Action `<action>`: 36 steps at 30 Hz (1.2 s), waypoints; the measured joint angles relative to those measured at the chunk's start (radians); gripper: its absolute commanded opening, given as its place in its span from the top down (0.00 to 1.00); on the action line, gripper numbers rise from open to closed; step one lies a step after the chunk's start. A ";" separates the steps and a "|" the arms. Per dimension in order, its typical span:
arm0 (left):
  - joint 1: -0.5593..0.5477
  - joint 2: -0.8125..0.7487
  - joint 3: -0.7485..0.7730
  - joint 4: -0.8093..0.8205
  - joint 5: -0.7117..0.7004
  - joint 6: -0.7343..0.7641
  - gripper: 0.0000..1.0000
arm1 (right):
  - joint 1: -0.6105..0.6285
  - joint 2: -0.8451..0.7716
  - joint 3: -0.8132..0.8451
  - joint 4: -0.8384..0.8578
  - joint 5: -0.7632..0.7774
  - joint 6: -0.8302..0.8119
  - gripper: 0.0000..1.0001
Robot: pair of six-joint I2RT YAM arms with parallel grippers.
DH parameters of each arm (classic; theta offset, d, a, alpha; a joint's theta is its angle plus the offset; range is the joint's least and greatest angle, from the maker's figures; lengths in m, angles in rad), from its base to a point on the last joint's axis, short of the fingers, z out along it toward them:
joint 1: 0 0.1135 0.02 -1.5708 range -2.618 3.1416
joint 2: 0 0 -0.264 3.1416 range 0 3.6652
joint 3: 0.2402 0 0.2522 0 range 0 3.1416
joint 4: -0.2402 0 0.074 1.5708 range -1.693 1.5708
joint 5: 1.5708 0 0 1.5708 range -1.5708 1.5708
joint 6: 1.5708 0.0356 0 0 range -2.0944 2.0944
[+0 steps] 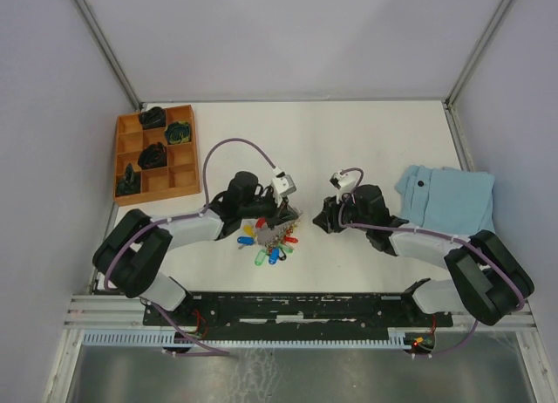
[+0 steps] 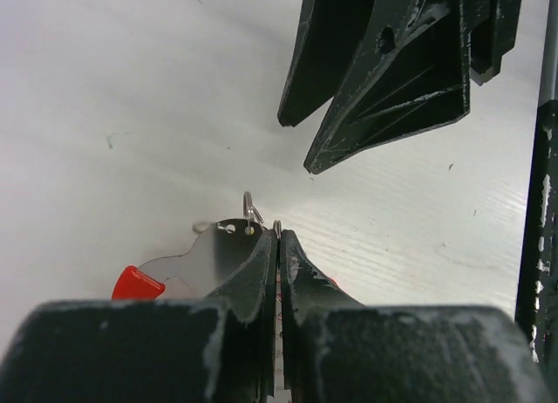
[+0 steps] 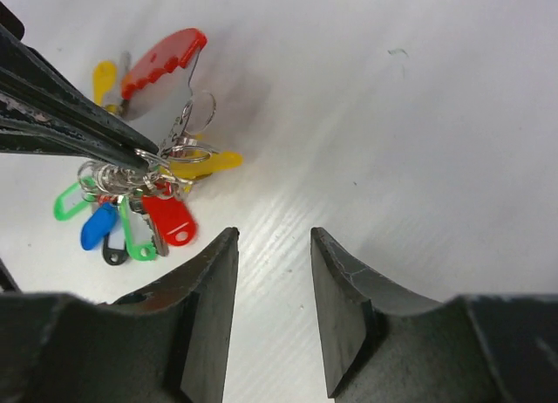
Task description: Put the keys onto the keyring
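My right gripper is to close on the thin ring's free edge [image 1: 290,220] [image 3: 159,161], just beside the fingers of my left gripper that hold the keyring.
The keyring [image 3: 153,163] is a cluster of grey metal rings with a flat silver piece and a curved red part [image 3: 166,52]. Keys with red [image 3: 170,220], green [image 3: 65,202], blue [image 3: 98,227] and yellow [image 3: 205,165] tags hang round it on the table [image 1: 349,141]. My left gripper [image 1: 284,214] is shut on a thin ring of the keyring [image 2: 278,228]; the silver piece and its red part [image 2: 137,283] show beside its fingers. My right gripper [image 3: 273,237] is open and empty, just right of the cluster [image 1: 270,242], with its fingers [image 2: 375,89] facing the left gripper.
An orange compartment tray [image 1: 155,154] with dark objects stands at the back left. A folded light blue cloth [image 1: 449,198] lies at the right, behind my right arm. White walls close in the table on three sides.
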 measured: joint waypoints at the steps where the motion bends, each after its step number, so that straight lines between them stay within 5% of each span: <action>1: 0.004 -0.032 -0.021 0.023 -0.009 0.000 0.97 | 0.000 0.000 0.002 0.017 -0.015 -0.001 0.56; 11: 0.026 -0.206 -0.165 0.186 -0.084 0.000 0.97 | 0.001 0.005 0.019 0.195 -0.166 -0.048 0.59; 36: 0.043 -0.232 -0.200 0.258 -0.084 -0.034 0.97 | 0.044 0.165 0.085 0.431 -0.335 -0.219 0.62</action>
